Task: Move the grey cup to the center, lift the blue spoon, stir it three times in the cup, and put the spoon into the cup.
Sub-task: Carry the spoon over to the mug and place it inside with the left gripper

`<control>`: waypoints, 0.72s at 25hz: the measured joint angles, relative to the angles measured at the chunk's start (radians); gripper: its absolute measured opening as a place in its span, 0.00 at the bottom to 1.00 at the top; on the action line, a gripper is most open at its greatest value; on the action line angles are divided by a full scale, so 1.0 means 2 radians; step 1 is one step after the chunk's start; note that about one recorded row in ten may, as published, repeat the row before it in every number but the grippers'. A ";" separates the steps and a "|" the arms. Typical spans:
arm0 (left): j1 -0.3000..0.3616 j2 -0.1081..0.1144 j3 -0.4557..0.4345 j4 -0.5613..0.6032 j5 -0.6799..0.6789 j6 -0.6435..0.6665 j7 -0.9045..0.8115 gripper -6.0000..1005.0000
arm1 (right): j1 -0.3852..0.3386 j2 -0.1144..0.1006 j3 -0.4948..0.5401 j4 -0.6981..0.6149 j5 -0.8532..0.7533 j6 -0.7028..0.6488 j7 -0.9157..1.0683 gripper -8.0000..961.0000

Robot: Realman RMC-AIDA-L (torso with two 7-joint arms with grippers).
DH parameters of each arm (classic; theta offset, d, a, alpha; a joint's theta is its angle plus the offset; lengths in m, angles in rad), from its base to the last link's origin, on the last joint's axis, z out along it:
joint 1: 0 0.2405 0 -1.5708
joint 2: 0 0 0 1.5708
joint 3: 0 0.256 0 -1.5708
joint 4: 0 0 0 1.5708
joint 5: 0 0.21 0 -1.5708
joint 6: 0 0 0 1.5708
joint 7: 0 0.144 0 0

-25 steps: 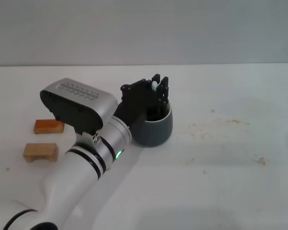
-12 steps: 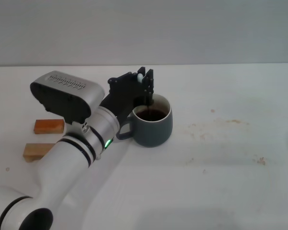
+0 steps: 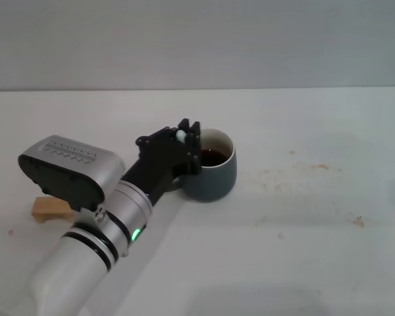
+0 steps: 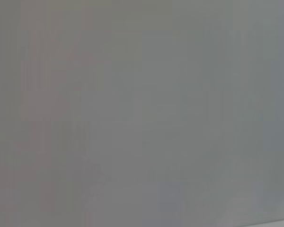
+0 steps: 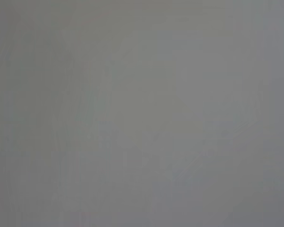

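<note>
The blue spoon will leave my left gripper against the near rim of the grey cup [image 3: 208,164], its end in the liquid. The spoon is now held at the cup's rim.
The grey cup [image 3: 216,175] stands on the white table near the middle, with dark liquid [image 3: 212,157] inside its pale rim. My left gripper [image 3: 189,131] is at the cup's left rim, over the handle side, and hides the handle. It is shut on the blue spoon [image 3: 182,135]; only a pale bit of the spoon's handle shows between the black fingers, and the spoon's bowl is hidden. The right gripper is out of view. Both wrist views show only a blank grey field.
A small wooden block [image 3: 47,210] lies on the table at the left, partly behind my left arm [image 3: 99,224]. Faint brown stains [image 3: 303,172] mark the table right of the cup. A grey wall runs behind the table's far edge.
My left gripper with the spoon has swung from the cup's far right rim across the opening to its left rim. The arm drew back toward me and now covers one wooden block.
</note>
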 joint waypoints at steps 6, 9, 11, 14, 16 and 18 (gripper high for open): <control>0.000 -0.001 0.009 -0.029 0.012 -0.017 0.006 0.15 | 0.005 0.000 -0.001 -0.001 0.000 0.000 0.000 0.01; -0.012 -0.002 0.015 -0.033 0.013 -0.023 0.006 0.15 | 0.008 0.000 -0.001 -0.004 0.000 0.000 0.000 0.01; -0.023 -0.004 0.019 -0.029 0.014 -0.023 0.006 0.15 | 0.009 -0.001 0.000 -0.006 0.000 0.000 0.000 0.01; -0.047 -0.006 0.018 -0.008 0.010 -0.021 0.002 0.15 | 0.011 -0.002 0.000 -0.007 0.000 0.000 0.000 0.01; -0.069 -0.007 0.012 0.018 0.006 -0.017 -0.010 0.15 | 0.011 -0.002 0.001 -0.008 0.000 0.000 0.000 0.01; -0.080 -0.007 0.010 0.032 0.005 -0.014 -0.017 0.16 | 0.011 -0.002 0.001 -0.008 0.000 0.000 -0.001 0.01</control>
